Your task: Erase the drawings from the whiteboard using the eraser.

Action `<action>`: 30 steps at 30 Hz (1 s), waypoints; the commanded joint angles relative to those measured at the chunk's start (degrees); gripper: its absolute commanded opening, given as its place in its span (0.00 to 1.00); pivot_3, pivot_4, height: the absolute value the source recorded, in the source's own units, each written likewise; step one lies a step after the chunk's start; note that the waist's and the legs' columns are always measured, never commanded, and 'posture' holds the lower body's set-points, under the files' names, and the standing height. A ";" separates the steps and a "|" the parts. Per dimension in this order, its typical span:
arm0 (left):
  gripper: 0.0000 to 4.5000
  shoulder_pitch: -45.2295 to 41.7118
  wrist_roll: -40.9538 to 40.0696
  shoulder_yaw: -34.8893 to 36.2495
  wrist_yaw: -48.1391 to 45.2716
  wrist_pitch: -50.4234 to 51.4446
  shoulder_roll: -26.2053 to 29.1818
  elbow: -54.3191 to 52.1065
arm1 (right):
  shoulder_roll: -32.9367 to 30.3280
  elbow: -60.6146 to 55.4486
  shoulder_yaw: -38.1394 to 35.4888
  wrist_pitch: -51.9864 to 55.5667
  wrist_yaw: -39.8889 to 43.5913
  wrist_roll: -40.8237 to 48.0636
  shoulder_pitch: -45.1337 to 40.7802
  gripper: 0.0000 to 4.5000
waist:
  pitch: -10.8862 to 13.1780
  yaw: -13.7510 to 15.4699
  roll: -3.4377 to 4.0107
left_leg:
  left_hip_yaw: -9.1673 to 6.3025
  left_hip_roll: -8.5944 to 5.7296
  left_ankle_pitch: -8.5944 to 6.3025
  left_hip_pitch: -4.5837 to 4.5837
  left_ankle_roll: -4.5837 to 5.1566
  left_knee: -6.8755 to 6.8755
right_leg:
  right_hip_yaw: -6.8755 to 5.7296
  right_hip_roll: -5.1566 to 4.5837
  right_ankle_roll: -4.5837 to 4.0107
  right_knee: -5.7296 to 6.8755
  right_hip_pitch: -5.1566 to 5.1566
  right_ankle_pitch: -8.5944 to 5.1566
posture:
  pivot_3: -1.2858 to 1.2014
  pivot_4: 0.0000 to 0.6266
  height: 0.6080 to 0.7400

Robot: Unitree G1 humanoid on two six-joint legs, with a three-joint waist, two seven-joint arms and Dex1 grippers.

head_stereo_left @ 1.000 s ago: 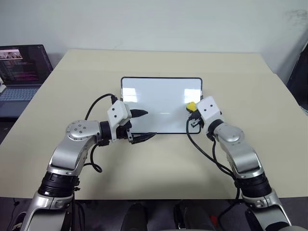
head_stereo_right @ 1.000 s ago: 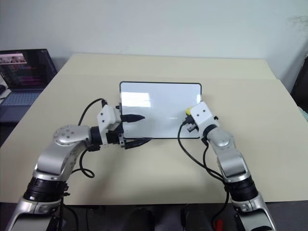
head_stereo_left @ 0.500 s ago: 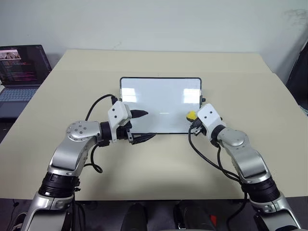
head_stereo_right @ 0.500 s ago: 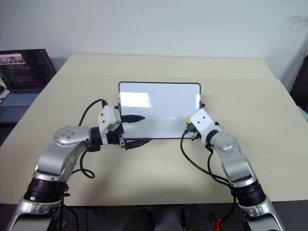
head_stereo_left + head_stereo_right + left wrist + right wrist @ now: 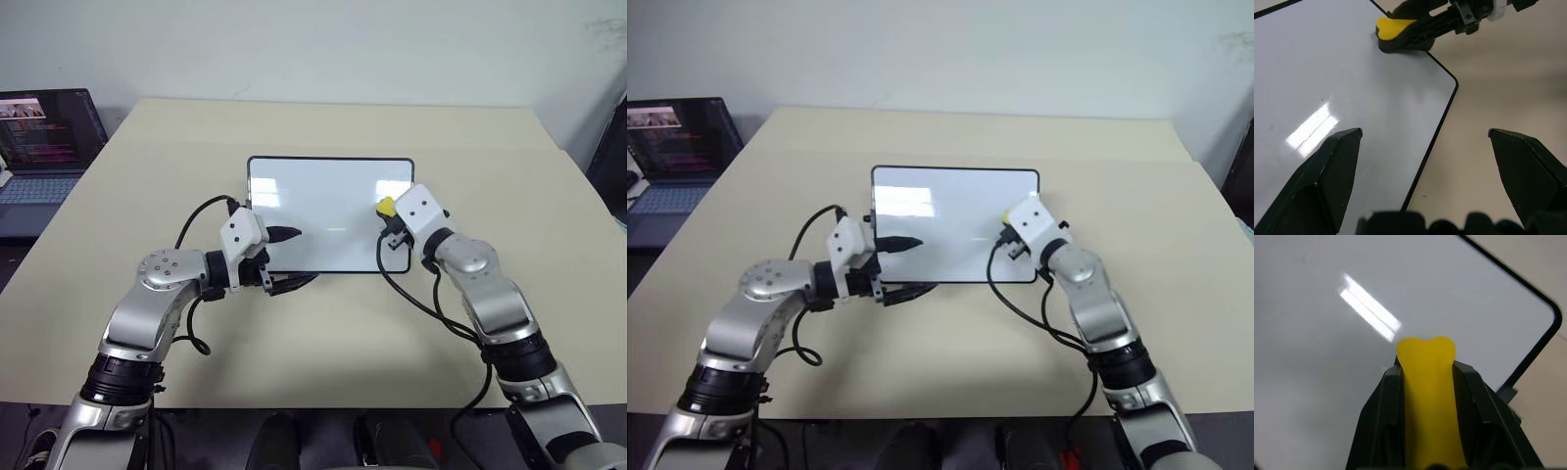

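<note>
I need to use my right gripper to set the yellow eraser down on the beige table point(image 5: 460, 257) next to the whiteboard, under my right arm.
The whiteboard point(image 5: 323, 201) stands propped up in the middle of the table. What I see of its surface is plain white with glare, and the drawings are out of view. My right gripper point(image 5: 391, 219) is shut on the yellow eraser point(image 5: 388, 207), which rests on the board near its right edge. The right wrist view has the eraser point(image 5: 1428, 391) clamped between both black fingers over the white board point(image 5: 1322, 362). At the board's near left corner my left gripper point(image 5: 292, 258) stands open and empty. The left wrist view looks past its spread fingers point(image 5: 1327, 171) to the eraser point(image 5: 1393, 28).
An open laptop point(image 5: 44, 147) with a lit screen stands off the table's far left corner. The beige table point(image 5: 490, 166) spreads wide around the board. Black cables loop from both wrists above the table's near half.
The right gripper slid the eraser toward the board's near edge, then back away from it to about where it was. The left arm held still.
</note>
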 commanded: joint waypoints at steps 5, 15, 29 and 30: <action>1.00 -0.81 -1.25 0.33 -0.59 -1.08 -0.24 -2.46 | 0.45 -5.47 -0.91 5.22 2.06 2.93 3.94 0.22 | 0.00 -0.33 0.00 | 0.00 -0.04 0.00 0.10 0.00 0.01 | 0.07 0.04 0.03 0.10 0.01 0.00 | 0.52 0.24 1.00; 1.00 -3.12 -1.52 -4.23 -5.35 -2.85 -2.59 -1.52 | 3.43 -21.71 -15.86 9.49 -4.66 6.36 18.12 0.22 | 0.01 0.24 0.01 | 0.00 -0.03 -0.01 -0.13 -0.02 -0.05 | 0.00 -0.03 0.05 -0.12 -0.05 -0.03 | 0.52 0.24 1.00; 1.00 -11.57 4.36 -13.72 -10.60 -11.75 -11.02 7.64 | 10.49 -9.92 -24.21 5.17 -14.62 8.56 18.24 0.22 | 0.02 -0.68 0.06 | 0.11 -0.08 0.00 0.04 -0.01 -0.04 | 0.12 0.37 0.21 0.05 -0.03 -0.11 | 0.52 0.24 1.00; 1.00 -11.69 4.61 -13.85 -10.67 -12.09 -11.17 7.92 | 10.29 -9.22 -24.07 4.82 -14.64 8.63 17.91 0.22 | 0.02 -0.65 0.06 | 0.12 -0.07 0.00 0.04 0.00 -0.04 | 0.13 0.38 0.05 0.05 -0.04 -0.02 | 0.52 0.24 1.00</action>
